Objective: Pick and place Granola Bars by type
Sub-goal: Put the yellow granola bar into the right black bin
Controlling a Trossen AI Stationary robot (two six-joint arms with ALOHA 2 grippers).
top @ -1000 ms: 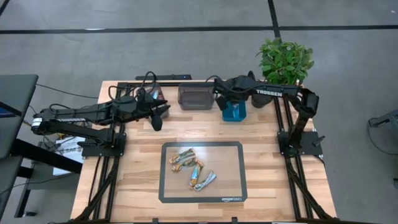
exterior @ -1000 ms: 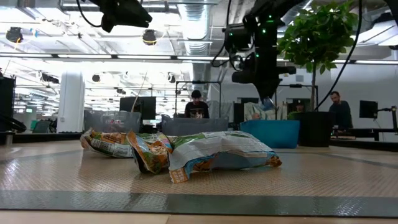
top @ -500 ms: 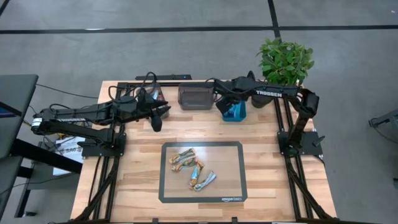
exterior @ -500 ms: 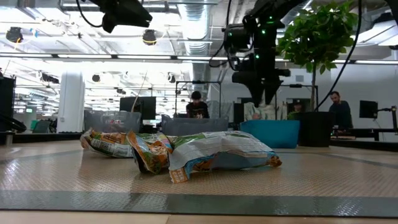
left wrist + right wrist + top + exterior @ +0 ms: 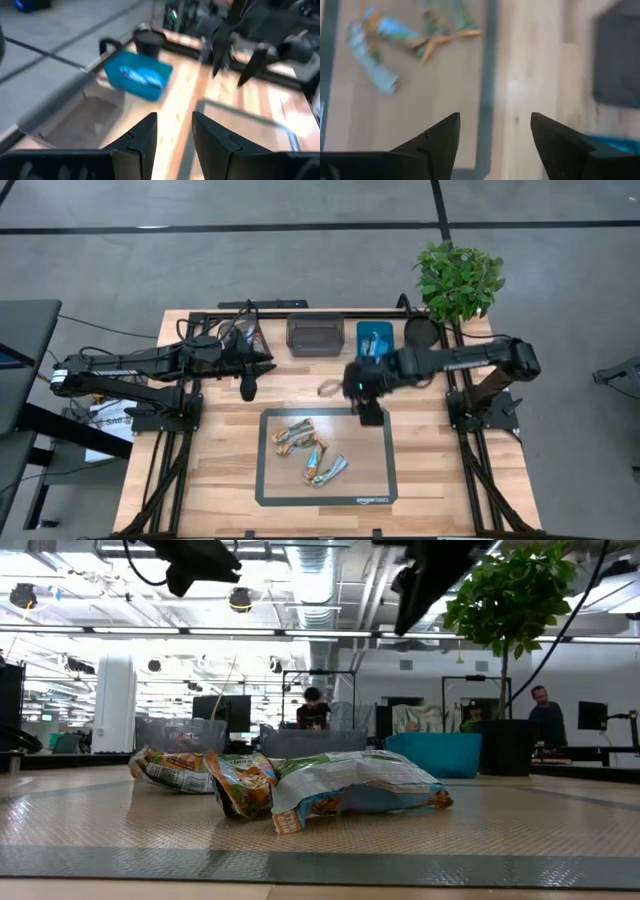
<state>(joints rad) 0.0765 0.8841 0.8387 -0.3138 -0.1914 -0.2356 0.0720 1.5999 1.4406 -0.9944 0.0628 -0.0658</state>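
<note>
Next, my right gripper moves to the middle of the granola bar [image 5: 329,471] [image 5: 370,58] closest to the Amazon Basics lettering on the mat and closes there.
Several granola bars [image 5: 310,452] in tan, green and blue wrappers lie in a loose heap on the dark-framed mat [image 5: 262,480]; they also show in the low view [image 5: 300,785] and the right wrist view [image 5: 395,40]. A blue bar [image 5: 142,76] lies in the blue bin [image 5: 373,340] at the table's far side. My right gripper [image 5: 368,414] hangs open and empty above the mat's far right corner. My left gripper [image 5: 247,387] waits open and empty above the table's far left part.
A grey bin [image 5: 314,335] stands left of the blue bin at the far edge. A potted plant [image 5: 458,275] stands at the far right corner, with a black pot [image 5: 421,332] beside the blue bin. People [image 5: 316,710] sit in the room beyond the table.
My right gripper has opened above the blue bin and let go of a blue bar, which has dropped into the bin. It has then swung toward the table's near edge and a little left, and now hangs over the mat's far right corner.
</note>
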